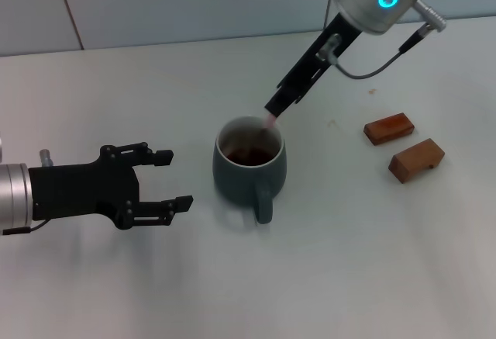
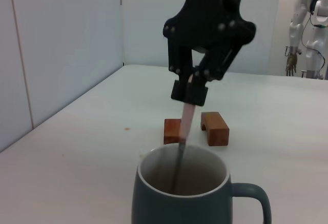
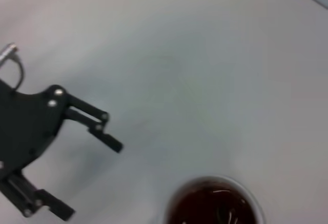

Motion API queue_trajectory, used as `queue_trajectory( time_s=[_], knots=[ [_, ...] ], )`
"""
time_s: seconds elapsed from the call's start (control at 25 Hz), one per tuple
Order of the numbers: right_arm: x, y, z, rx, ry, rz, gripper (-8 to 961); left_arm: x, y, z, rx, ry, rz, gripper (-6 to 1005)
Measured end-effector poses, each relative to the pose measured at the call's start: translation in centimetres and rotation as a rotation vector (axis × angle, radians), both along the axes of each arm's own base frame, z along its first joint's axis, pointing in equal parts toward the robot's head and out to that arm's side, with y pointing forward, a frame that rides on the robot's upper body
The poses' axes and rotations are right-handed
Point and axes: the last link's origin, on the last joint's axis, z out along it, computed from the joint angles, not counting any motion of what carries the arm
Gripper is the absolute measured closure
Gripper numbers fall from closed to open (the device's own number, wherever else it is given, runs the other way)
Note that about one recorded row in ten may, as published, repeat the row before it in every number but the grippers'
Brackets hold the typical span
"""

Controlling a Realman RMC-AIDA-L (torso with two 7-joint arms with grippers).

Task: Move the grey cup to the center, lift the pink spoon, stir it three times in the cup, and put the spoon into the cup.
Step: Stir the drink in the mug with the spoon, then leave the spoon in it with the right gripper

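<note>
Next, my right gripper lets go of the pink spoon inside the grey cup (image 1: 267, 157), against the rim that faces the brown blocks.
The grey cup (image 1: 249, 170) stands mid-table with dark liquid inside and its handle toward me. It also shows in the left wrist view (image 2: 179, 198) and in the right wrist view (image 3: 212, 202). My right gripper (image 1: 276, 109) is just above the cup's far rim, shut on the pink spoon (image 1: 269, 120), which angles down into the cup. In the left wrist view the spoon's pink handle (image 2: 187, 120) hangs from the right gripper (image 2: 189, 92), its lower part inside the cup. My left gripper (image 1: 172, 178) is open and empty, left of the cup.
Two brown wooden blocks (image 1: 388, 128) (image 1: 416, 160) lie on the white table (image 1: 349, 277) to the right of the cup. They show behind the cup in the left wrist view (image 2: 214, 128). A wall (image 1: 155, 1) runs along the table's far edge.
</note>
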Motion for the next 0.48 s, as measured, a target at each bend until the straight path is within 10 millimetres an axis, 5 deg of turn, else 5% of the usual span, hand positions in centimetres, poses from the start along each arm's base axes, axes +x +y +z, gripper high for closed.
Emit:
queue_trajectory(
  time_s=[0.24, 0.48],
  knots=[
    [0.7, -0.7, 0.1, -0.038, -0.022, -0.036, 834, 0.0, 0.0, 0.0, 0.002, 0.000, -0.001, 193],
    [-0.8, -0.8, -1.2, -0.045, -0.001, 0.009, 833, 0.2, 0.0, 0.0, -0.001, -0.004, -0.005, 193]
  ],
)
